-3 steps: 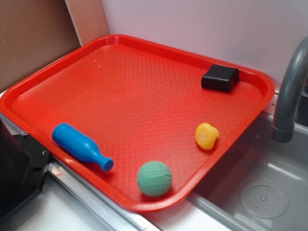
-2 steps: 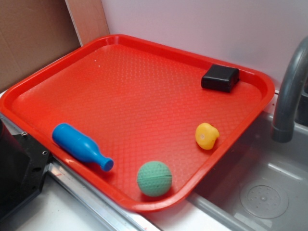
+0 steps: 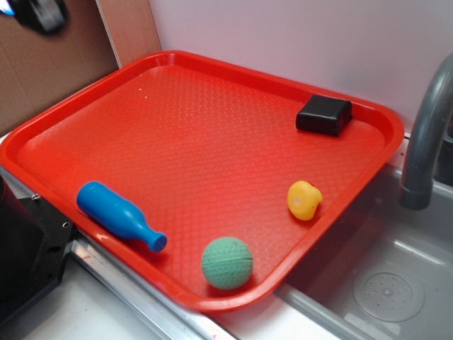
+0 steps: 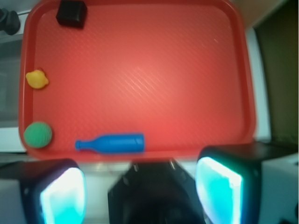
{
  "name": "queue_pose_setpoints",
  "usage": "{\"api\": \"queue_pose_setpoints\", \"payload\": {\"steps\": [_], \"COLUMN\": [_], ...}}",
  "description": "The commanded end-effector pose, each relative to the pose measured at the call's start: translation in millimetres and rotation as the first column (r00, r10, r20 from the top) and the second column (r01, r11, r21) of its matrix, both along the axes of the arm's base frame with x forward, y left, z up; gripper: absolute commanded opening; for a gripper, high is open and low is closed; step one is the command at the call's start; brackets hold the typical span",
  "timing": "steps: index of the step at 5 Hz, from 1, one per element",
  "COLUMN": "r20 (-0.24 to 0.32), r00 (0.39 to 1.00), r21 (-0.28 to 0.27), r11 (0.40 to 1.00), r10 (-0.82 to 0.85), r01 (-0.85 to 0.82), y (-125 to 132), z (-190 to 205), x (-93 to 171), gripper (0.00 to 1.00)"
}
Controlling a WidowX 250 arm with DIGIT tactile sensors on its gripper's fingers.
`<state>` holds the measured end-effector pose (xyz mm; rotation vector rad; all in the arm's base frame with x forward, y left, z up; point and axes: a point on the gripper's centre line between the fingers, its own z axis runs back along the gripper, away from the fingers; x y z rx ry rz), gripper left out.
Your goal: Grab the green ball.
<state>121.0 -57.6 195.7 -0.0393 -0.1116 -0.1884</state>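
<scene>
The robot's gripper needs to next move to the green ball's side (image 3: 219, 263) (image 4: 43, 135) nearest the blue toy bottle and close there, with its fingers around the ball.
The green ball (image 3: 227, 263) lies in the near corner of the red tray (image 3: 212, 64), by its rim. In the wrist view the ball (image 4: 38, 135) sits at the tray's lower left corner. My gripper (image 4: 140, 193) is open and empty, high above and off the tray's near side, its two cyan-lit fingers (image 4: 63, 196) wide apart. In the exterior view only a blurred dark part of the gripper (image 3: 35, 13) shows at the top left corner, far from the ball.
On the tray lie a blue toy bottle (image 3: 119, 214), a yellow toy (image 3: 304, 200) and a black block (image 3: 323, 115). A grey tap (image 3: 425, 142) and sink basin (image 3: 382, 283) are to the right. A black robot base (image 3: 28, 248) is at the lower left.
The gripper has come into the exterior view at the top left corner; earlier it was out of view. The objects on the tray have not moved.
</scene>
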Motion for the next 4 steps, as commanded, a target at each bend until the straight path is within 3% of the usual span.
{"api": "queue_pose_setpoints", "payload": {"steps": [1, 3, 4], "r20": [-0.021, -0.021, 0.008], "r00": [0.993, 0.993, 0.933], "r21": [0.068, 0.068, 0.087], "r11": [0.990, 0.990, 0.929], "r10": [-0.119, -0.119, -0.361], "r01": [0.120, 0.120, 0.359], "y": [-25.7, -25.7, -74.1], "z": [-10.8, -10.8, -49.8], "x": [-2.6, -2.6, 34.2], "gripper": [1.00, 1.00, 1.00]}}
